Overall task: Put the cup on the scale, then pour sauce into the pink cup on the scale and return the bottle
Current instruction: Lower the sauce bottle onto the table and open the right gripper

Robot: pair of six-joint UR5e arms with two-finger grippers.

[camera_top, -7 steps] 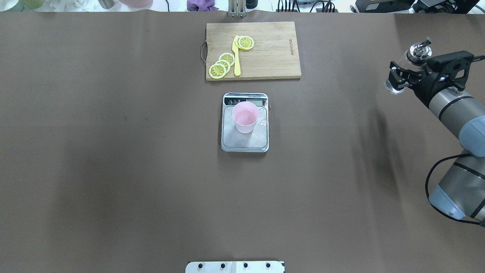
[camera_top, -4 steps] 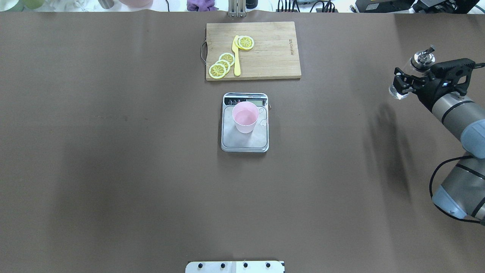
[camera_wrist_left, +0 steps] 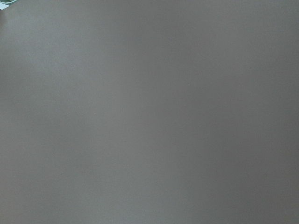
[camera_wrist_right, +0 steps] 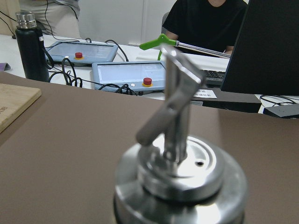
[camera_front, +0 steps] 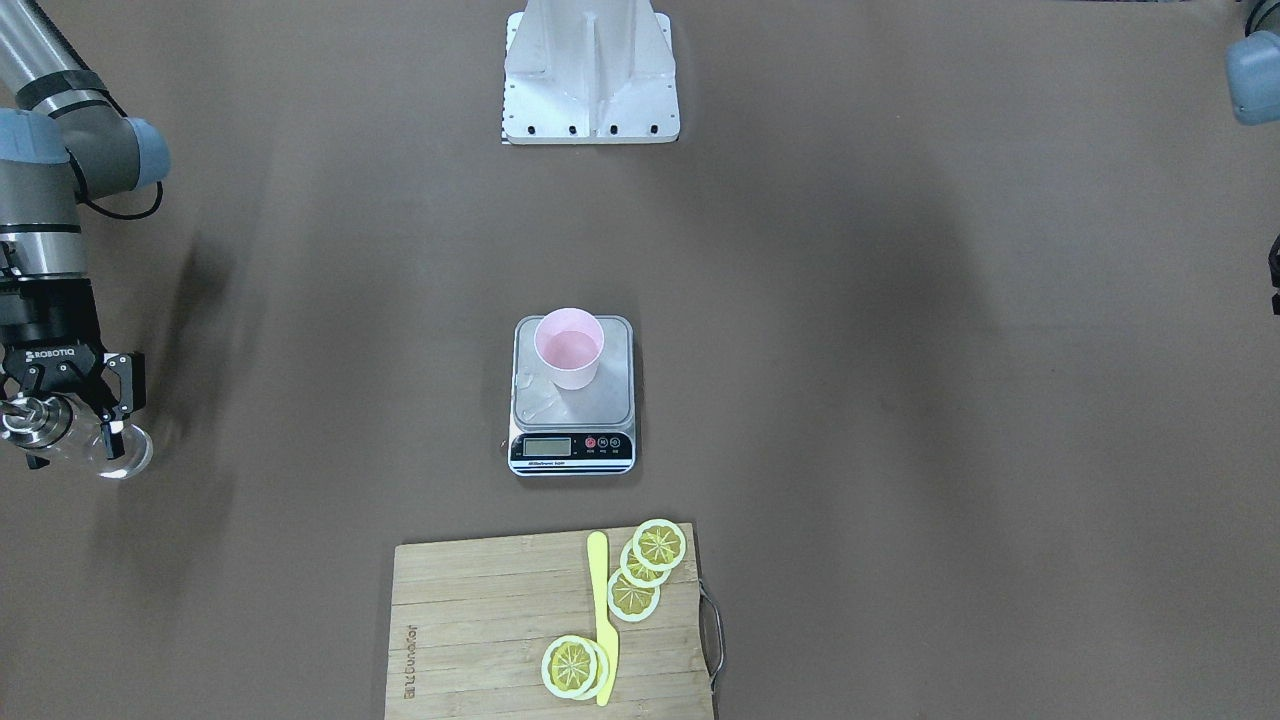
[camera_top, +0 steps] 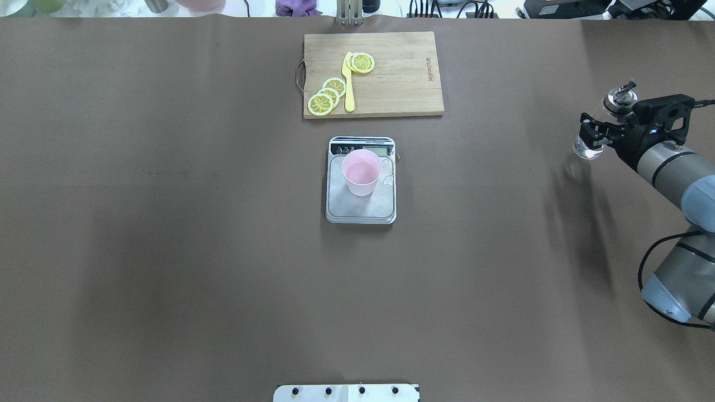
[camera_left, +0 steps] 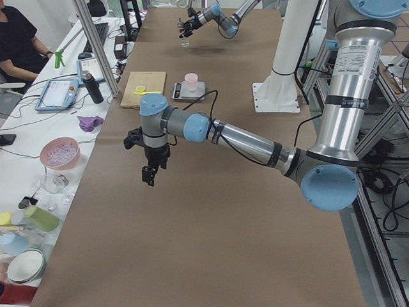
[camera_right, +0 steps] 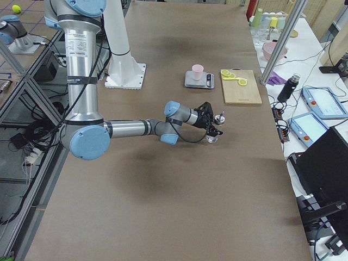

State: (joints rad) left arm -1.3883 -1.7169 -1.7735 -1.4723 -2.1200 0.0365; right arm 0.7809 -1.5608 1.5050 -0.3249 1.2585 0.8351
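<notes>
My right gripper is to set down the clear glass bottle, now held low over the table. It will let go of it on the bare table far out (camera_front: 113,456) beside the scale.
The pink cup (camera_top: 362,170) stands upright on the scale (camera_top: 360,211) at the table's middle; both also show in the front view, cup (camera_front: 568,350) and scale (camera_front: 612,402). My right gripper (camera_top: 595,129) is shut on the clear glass bottle (camera_top: 585,146) at the table's far right, nearly upright and low over the table. Its metal pour-spout cap (camera_wrist_right: 180,177) fills the right wrist view. I cannot tell if its base touches the table. My left gripper (camera_left: 151,174) shows in the exterior left view, hanging over bare table; I cannot tell if it is open.
A wooden cutting board (camera_top: 402,84) with lemon slices (camera_top: 327,95) and a yellow knife (camera_top: 348,84) lies beyond the scale. A few clear drops (camera_top: 387,180) sit on the scale's platform. The robot's white base plate (camera_front: 590,75) is at the near edge.
My right gripper has moved down and a little toward the robot with the bottle, and the bottle has swung more upright. The cup and scale have not moved.
</notes>
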